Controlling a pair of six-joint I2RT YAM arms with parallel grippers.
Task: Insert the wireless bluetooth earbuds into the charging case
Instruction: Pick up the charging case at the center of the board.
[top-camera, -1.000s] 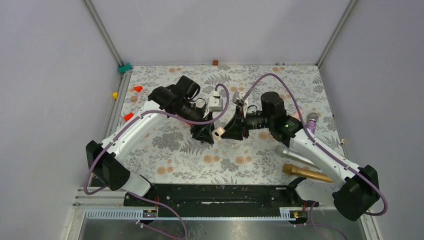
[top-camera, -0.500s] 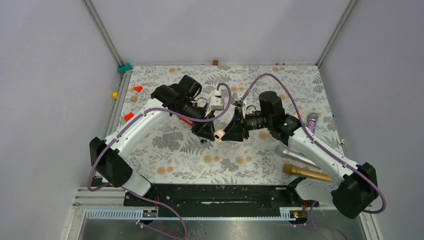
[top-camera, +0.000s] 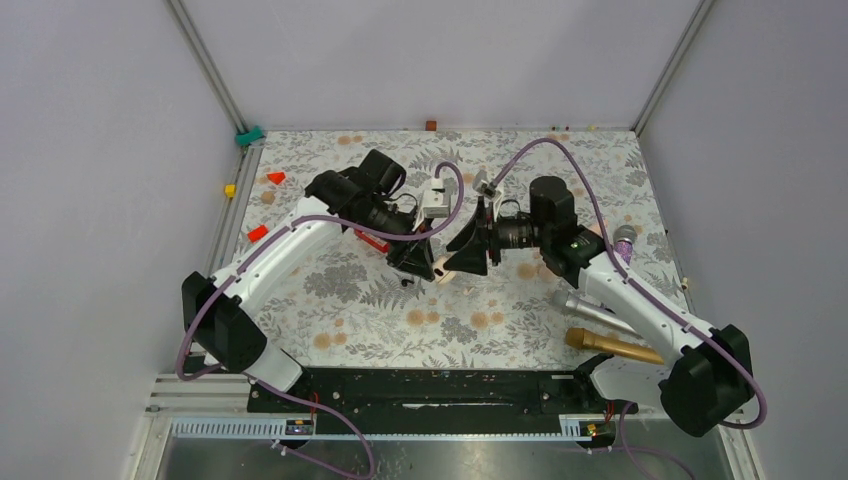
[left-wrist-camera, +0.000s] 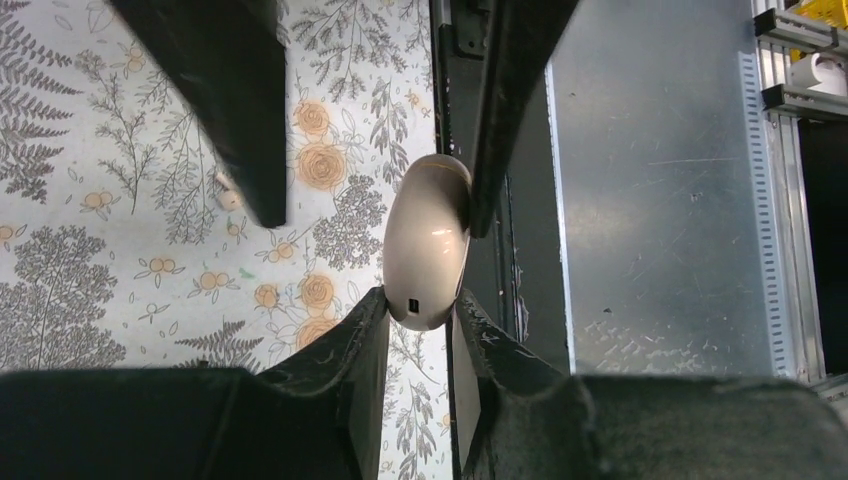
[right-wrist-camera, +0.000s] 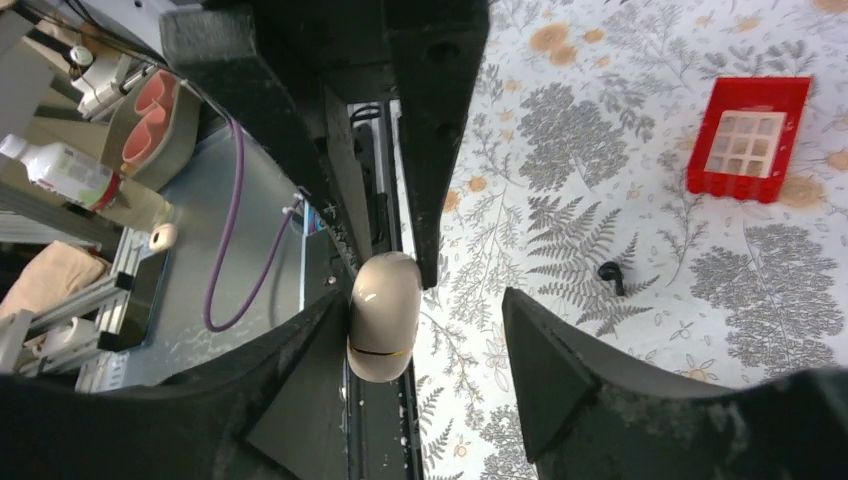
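Next, my left gripper turns the case square, as it slants against a finger of my right gripper, before my right gripper closes on its loose end (right-wrist-camera: 379, 367).
The charging case (left-wrist-camera: 428, 243) is a glossy cream oval pebble with its lid closed, held above the table. My left gripper (left-wrist-camera: 420, 302) is shut on its lower end, one finger on each side. In the right wrist view the case (right-wrist-camera: 383, 315) rests against one finger of my right gripper (right-wrist-camera: 425, 300), which is open; the other finger stands well apart. From above, the left gripper (top-camera: 430, 266) and the right gripper (top-camera: 468, 260) meet nose to nose mid-table. One black earbud (right-wrist-camera: 611, 274) lies on the floral cloth. One other earbud, a cream one, shows on the cloth.
A red box (right-wrist-camera: 748, 140) with a white grid insert lies beyond the earbud. A silver microphone (top-camera: 590, 308), a gold one (top-camera: 612, 347) and a purple-headed one (top-camera: 624, 240) lie at the right. Small coloured blocks (top-camera: 275, 177) sit along the left edge.
My left gripper has shut on the case. My right gripper, which held the case before, has opened. Both grippers have shifted slightly toward the back of the table.
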